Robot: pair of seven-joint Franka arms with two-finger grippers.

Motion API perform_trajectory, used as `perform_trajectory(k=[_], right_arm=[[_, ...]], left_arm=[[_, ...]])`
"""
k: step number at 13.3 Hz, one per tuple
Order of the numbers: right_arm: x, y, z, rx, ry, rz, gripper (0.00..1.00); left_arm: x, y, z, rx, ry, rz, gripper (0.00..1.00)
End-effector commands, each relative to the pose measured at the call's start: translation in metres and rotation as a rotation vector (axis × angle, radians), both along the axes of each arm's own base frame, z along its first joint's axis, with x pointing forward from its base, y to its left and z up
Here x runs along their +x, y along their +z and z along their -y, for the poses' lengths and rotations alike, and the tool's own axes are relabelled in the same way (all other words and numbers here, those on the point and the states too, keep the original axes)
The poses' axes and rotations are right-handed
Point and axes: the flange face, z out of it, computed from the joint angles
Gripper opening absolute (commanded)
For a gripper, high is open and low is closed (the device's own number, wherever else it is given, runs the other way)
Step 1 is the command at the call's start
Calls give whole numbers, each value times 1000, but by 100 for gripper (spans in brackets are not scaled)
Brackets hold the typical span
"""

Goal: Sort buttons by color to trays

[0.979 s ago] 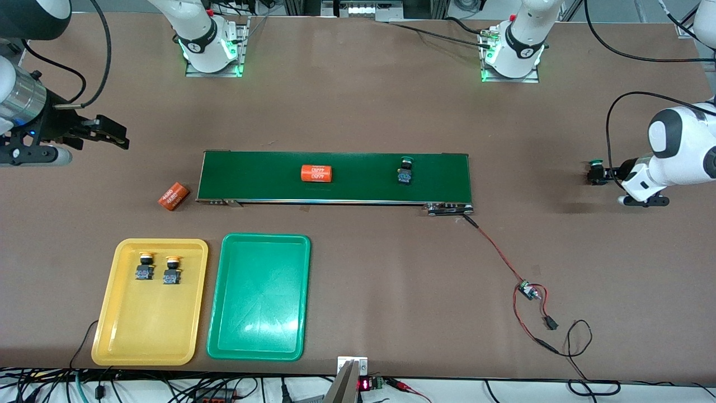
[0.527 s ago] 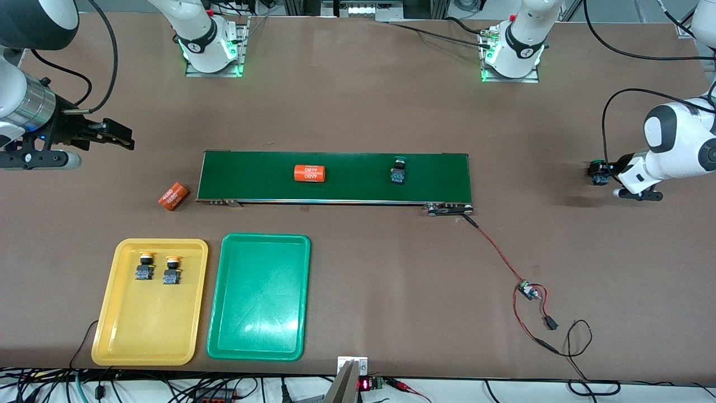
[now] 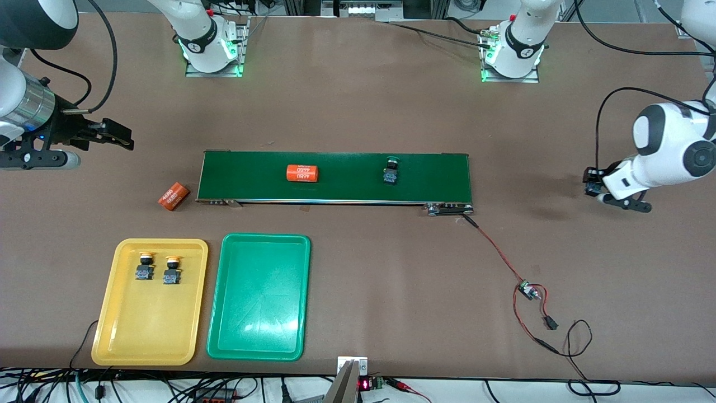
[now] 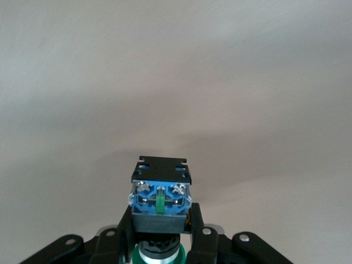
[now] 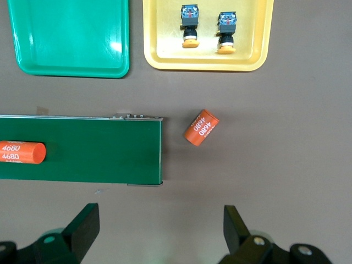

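My left gripper sets the green button, held over bare table past the conveyor's end, down next on the dark-green conveyor belt [image 3: 434, 174], near its motor end.
My left gripper [image 3: 592, 183] is shut on a green-capped button [image 4: 161, 199] and holds it over bare table past the conveyor's end, at the left arm's end of the table. A second green button [image 3: 391, 170] lies on the dark-green conveyor belt [image 3: 335, 190]. Two yellow buttons [image 3: 145, 266] [image 3: 173, 270] lie in the yellow tray [image 3: 145, 324]. The green tray [image 3: 259, 296] beside it is empty. My right gripper [image 3: 120, 137] is open and empty over the table off the belt's other end. In the right wrist view its fingers [image 5: 82, 225] are wide apart.
An orange cylinder [image 3: 302, 173] lies on the belt and another [image 3: 173, 196] lies on the table by the belt's end near the right arm. A red and black wire with a small board [image 3: 526, 290] runs from the belt's motor end toward the front camera.
The green button and orange cylinder on the belt have moved toward the right arm's end. My left gripper has closed on its green button and risen a little. My right gripper has barely moved.
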Motion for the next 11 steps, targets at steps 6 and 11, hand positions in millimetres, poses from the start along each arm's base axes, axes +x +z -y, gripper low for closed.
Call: perform_trajectory(k=[6,11], right_arm=[[1,8,2,-8,-2,13,100],[4,4,6,-11,-7,7,100]], left_arm=[[8,56,145,-104,7,-32,0],[1,66,271,-141,71,-22,0]])
